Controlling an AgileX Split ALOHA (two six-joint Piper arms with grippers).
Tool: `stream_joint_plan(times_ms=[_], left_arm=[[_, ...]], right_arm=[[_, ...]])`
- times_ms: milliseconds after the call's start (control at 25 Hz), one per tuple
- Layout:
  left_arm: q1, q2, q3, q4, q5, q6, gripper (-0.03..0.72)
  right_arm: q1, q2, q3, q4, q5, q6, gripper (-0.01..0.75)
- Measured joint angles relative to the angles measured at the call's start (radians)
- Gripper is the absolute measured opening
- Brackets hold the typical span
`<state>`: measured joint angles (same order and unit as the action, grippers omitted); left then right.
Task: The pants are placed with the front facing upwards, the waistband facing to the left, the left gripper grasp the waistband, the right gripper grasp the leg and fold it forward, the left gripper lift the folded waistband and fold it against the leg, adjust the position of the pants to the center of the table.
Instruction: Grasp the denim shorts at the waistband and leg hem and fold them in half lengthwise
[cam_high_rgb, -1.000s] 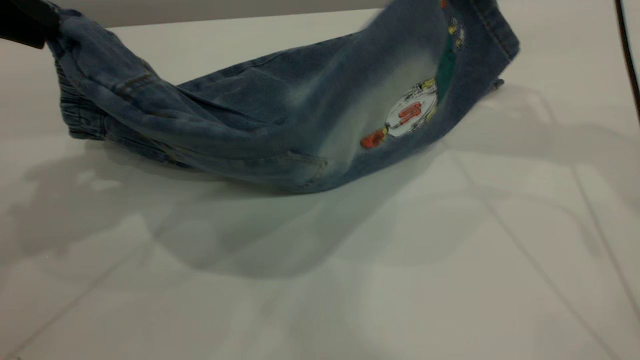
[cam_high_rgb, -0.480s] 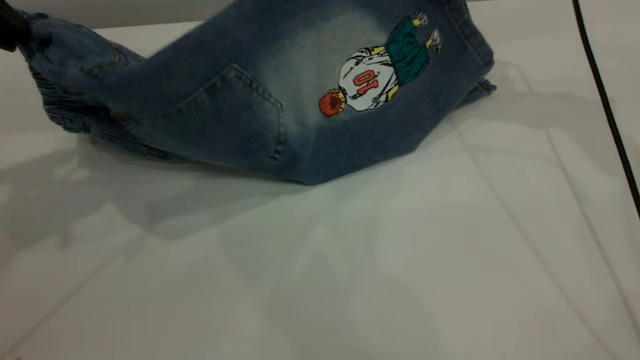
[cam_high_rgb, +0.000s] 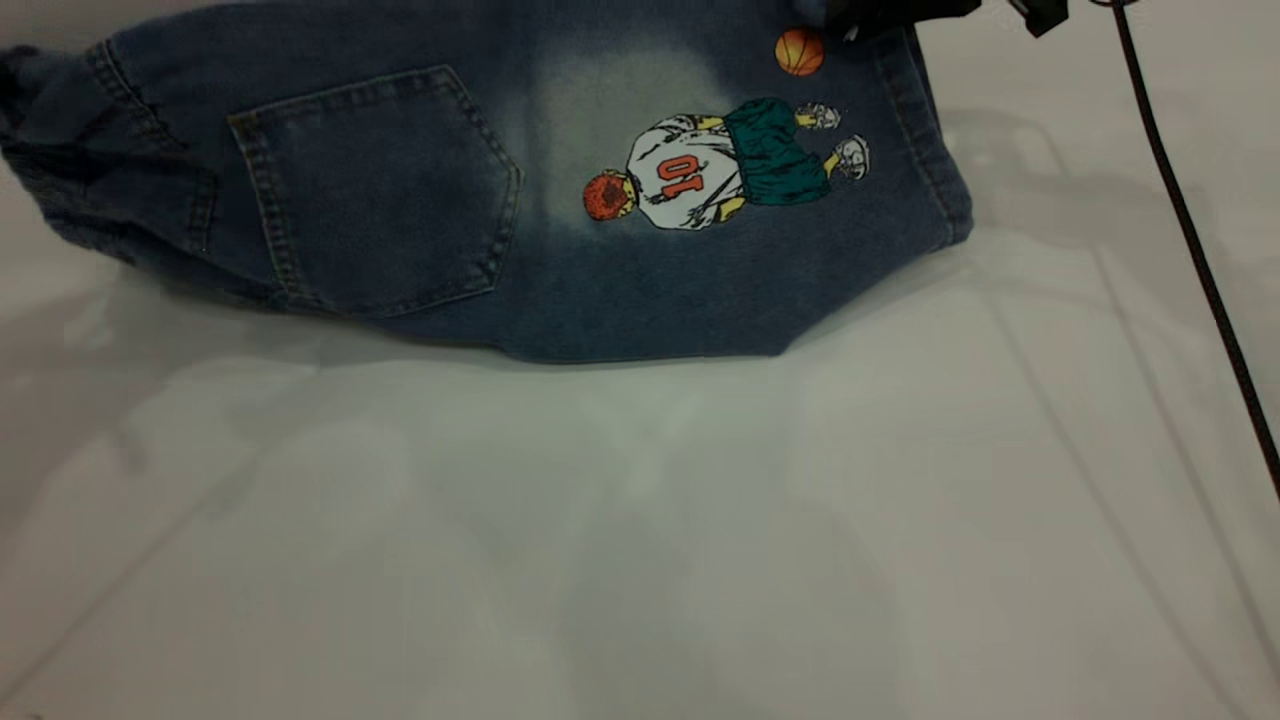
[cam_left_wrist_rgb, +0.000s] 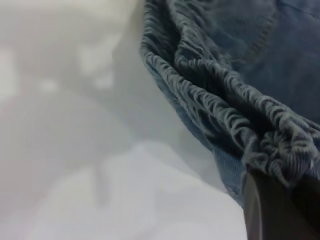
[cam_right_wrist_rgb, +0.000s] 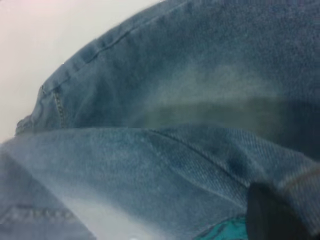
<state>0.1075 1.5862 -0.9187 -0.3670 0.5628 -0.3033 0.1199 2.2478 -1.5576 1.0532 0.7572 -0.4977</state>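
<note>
My left gripper needs to let go of the waistband on the white tabletop (cam_high_rgb: 68, 228) just below its bunched gathers, out beyond the back pocket.
The denim pants (cam_high_rgb: 600, 290) are draped over the table (cam_high_rgb: 640, 540) with their back side up, showing a back pocket (cam_high_rgb: 370, 190). The leg (cam_high_rgb: 860, 230) bears the cartoon player numbered 10 (cam_high_rgb: 700, 175) and an orange ball (cam_high_rgb: 800, 52). At the top edge my right gripper (cam_high_rgb: 885, 12) holds this leg's hem; in the right wrist view one dark finger (cam_right_wrist_rgb: 272, 217) presses into the denim. The ruched waistband (cam_left_wrist_rgb: 210, 100) bunches at the far left (cam_high_rgb: 50, 190). My left gripper (cam_left_wrist_rgb: 280, 182) is shut on it, and one black finger (cam_left_wrist_rgb: 272, 212) shows below the gathers.
A thin black cable (cam_high_rgb: 1190, 240) trails down the right side of the exterior view. Bare white tabletop stretches in front of the pants and to their right.
The held pants have swung forward and spread flatter, so the back pocket and the whole cartoon now face up. The right gripper has come into view at the top edge.
</note>
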Motion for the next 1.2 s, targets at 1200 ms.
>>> stream_joint_plan(times_ms=[1200], left_arm=[[0.000, 0.258, -0.001, 0.025, -0.382, -0.202, 0.089]], right_arm=[[0.001, 0.090, -0.066, 0.098, -0.091, -0.169, 0.017]])
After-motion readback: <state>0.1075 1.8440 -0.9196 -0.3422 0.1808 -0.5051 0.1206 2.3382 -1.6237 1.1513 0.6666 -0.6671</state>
